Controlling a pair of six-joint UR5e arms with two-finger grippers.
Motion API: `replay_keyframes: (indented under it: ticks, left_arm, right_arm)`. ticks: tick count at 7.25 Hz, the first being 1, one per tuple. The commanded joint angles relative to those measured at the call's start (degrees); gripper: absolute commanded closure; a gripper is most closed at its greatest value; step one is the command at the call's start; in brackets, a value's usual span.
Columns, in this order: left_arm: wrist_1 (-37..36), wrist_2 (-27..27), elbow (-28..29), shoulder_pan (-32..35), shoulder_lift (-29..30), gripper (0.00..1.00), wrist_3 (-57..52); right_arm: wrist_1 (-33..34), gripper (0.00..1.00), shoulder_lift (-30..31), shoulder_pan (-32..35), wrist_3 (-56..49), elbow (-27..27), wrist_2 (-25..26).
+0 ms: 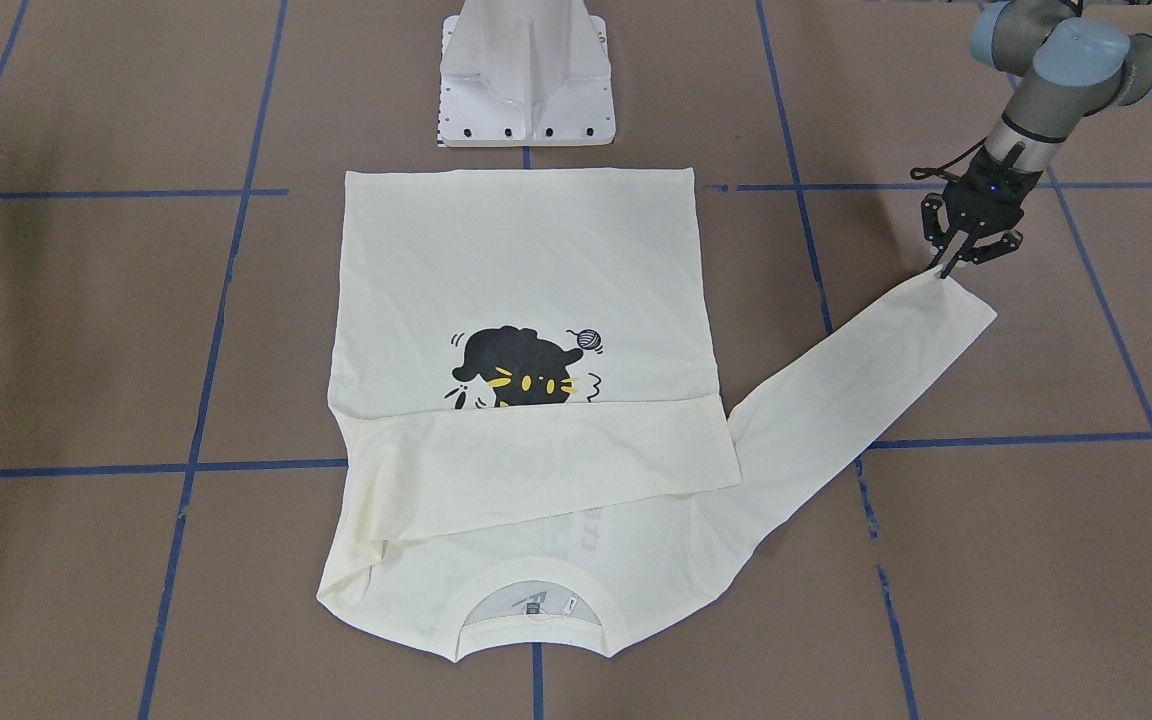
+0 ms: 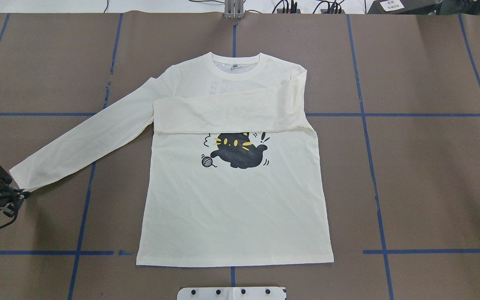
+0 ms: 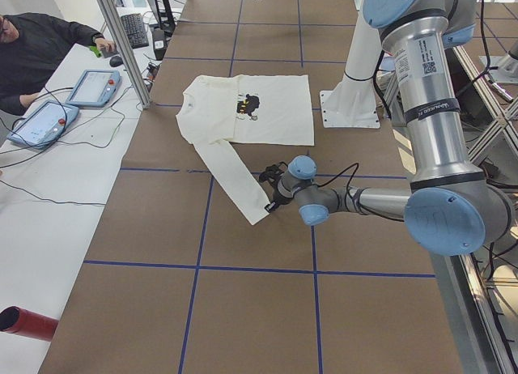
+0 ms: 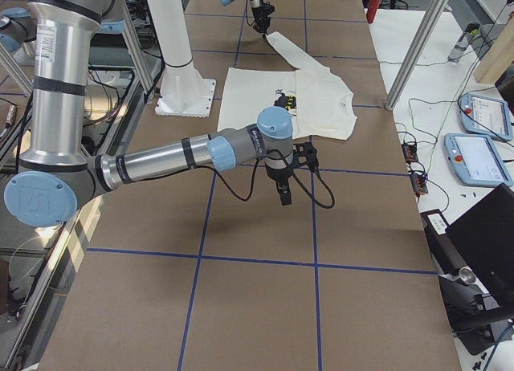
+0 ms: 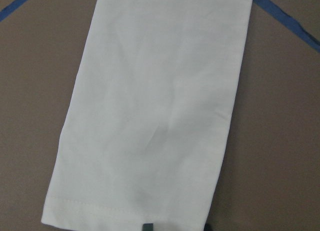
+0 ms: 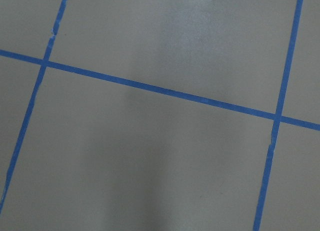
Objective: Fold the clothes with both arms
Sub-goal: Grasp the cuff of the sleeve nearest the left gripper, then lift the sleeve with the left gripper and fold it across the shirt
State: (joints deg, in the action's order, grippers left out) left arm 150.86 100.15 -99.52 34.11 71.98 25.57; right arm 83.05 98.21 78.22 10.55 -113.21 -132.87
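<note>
Next, I release the outstretched sleeve's cuff on the folded sleeve's edge (image 1: pixel 431 410) beside the black cat print, using my left gripper.
The cream long-sleeved shirt (image 2: pixel 231 200) lies flat on the brown table with its black cat print (image 2: pixel 236 150) facing up. One sleeve (image 2: pixel 223 112) is folded across the chest. The other sleeve (image 2: pixel 86 137) stretches out flat towards the robot's left. My left gripper (image 1: pixel 948 268) sits at that sleeve's cuff (image 5: pixel 125 206) with its fingers still apart at a corner. My right gripper (image 4: pixel 283 198) hangs over bare table well away from the shirt, pointing down. Its fingers are wide open. The right wrist view holds only table and blue tape.
The white pedestal base (image 1: pixel 528 75) stands just beyond the shirt's hem on the robot's side. Blue tape lines (image 2: pixel 361 112) grid the table. A person (image 3: pixel 40 42) sits at a side desk with tablets (image 3: pixel 44 119). A red tube (image 3: pixel 24 321) lies near that desk's end.
</note>
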Motion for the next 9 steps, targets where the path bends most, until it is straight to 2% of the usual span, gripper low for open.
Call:
replay_keyframes:
  ticks: [1,3,4,5,6,8,9]
  left_arm:
    - [0.13,0.22,-0.76,0.17,0.09,1.00,0.18]
    - [0.05,0.40,-6.26,1.57,1.22,1.00,0.26]
    - [-1.09,0.83,-6.73,6.80,5.06,1.00,0.09]
    - [-6.67,0.84,-6.74,9.46,10.32,1.00,0.09]
    - [-15.86,1.19,-6.65,12.36,18.46,1.00,0.09]
    - [-33.09,1.89,-6.39,13.70,34.19,1.00,1.40]
    - [-41.88,1.89,-4.30,13.36,43.50,1.00,6.37]
  right_arm:
    - [0.01,0.00,-0.04,0.00,0.00,0.00,-0.02]
    - [-0.08,0.00,-0.04,0.00,-0.09,0.35,0.07]
    - [0.01,0.00,-0.04,0.00,-0.09,0.44,0.07]
    - [0.01,0.00,-0.04,0.00,-0.09,0.44,0.16]
    - [-0.08,0.00,-0.13,0.00,-0.09,0.44,0.16]
    - [-0.08,0.00,-0.13,0.00,-0.09,0.44,0.24]
    - [0.01,0.00,-0.13,0.00,-0.09,0.35,0.24]
